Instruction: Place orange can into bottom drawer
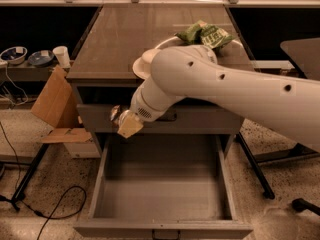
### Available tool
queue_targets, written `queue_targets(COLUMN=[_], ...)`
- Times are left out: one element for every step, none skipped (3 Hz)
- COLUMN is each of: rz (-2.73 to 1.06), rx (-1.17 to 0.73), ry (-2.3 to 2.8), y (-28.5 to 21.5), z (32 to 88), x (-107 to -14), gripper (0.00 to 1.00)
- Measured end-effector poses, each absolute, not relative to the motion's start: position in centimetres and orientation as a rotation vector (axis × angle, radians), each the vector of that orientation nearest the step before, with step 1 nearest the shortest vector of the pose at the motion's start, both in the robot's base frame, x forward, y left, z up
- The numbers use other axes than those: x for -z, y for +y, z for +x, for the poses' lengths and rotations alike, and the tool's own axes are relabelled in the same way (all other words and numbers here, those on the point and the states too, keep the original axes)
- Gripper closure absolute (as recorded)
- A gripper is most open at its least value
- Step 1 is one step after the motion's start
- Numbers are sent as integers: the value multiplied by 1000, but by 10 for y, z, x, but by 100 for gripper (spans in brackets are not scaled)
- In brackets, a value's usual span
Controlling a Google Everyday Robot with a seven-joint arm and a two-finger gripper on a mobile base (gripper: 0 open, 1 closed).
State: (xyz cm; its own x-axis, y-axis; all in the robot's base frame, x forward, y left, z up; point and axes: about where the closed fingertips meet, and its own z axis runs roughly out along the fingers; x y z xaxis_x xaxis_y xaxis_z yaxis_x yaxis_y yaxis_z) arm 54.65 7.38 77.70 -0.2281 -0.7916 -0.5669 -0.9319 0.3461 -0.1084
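Note:
I will have my gripper release the orange can in the open bottom drawer [121, 169], next to the side that is closest to the cardboard box.
My gripper [125, 123] hangs in front of the left part of the shut middle drawer, just above the back left corner of the open bottom drawer [162, 211]. It is shut on the orange can [116, 115], of which only a shiny silver end and a bit of gold side show past the tan fingers [131, 127]. The bottom drawer is pulled fully out, a wide grey box with nothing inside and a small dark handle on its front. My white arm crosses the cabinet from the right.
A green snack bag [205, 34] lies on the cabinet top [125, 39], behind and to the right of a white dish. A cardboard box [55, 104] leans at the cabinet's left, with a cup [62, 55] and bowls [15, 54] behind. Cables and table legs lie on the floor.

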Motion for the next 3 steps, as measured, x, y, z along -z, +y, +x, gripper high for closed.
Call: queue_targets(rz=[-1565, -1636, -1694], rx=[-281, -211, -147], ry=[2110, 2147, 2176], y=[87, 101, 115], z=[547, 552, 559], x=[-728, -680, -638], gripper=[100, 100, 100])
